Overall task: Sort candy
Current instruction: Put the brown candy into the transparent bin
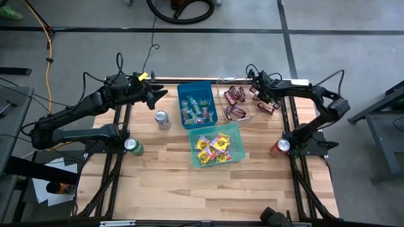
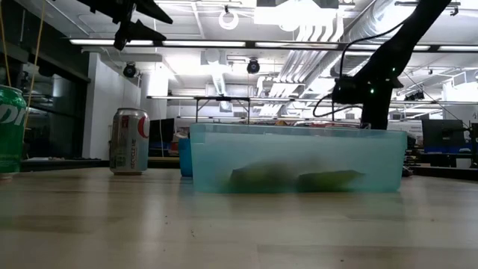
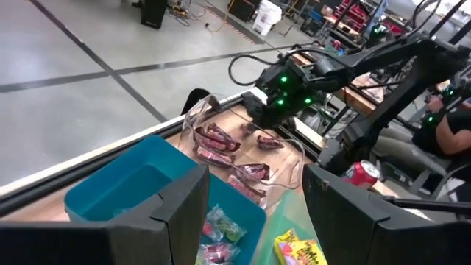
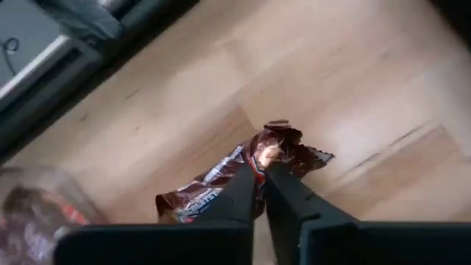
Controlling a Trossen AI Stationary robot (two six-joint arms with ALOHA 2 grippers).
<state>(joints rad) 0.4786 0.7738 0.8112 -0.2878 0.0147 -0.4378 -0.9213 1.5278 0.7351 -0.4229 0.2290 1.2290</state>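
Note:
Next, I release the maroon candy with my right gripper in the clear tray's near end (image 1: 237,113), among the maroon candies there.
My right gripper (image 1: 261,98) is at the table's far right, shut on a dark maroon candy wrapper (image 4: 213,188), beside one more maroon candy (image 1: 268,106) lying on the wood. A clear tray (image 1: 235,104) holds several maroon candies. The blue bin (image 1: 197,104) holds small green, red and pink pieces. The teal bin (image 1: 216,144) holds yellow packets. My left gripper (image 1: 158,96) hovers open, high above the table left of the blue bin; its own view (image 3: 254,213) looks over the blue bin (image 3: 140,191) and the clear tray (image 3: 235,154). My right gripper pinches the maroon wrapper between its two fingers (image 4: 291,199), around the middle (image 4: 283,151) of the packet. The rest of the wrapper sticks out on both sides of the fingers. Whether the packet is clear of the wood, I cannot tell.
A silver can (image 1: 163,120) stands left of the bins, a green can (image 1: 133,147) by the left arm's base and a red can (image 1: 281,147) by the right arm's base. Bare wood lies toward the near edge (image 1: 208,189).

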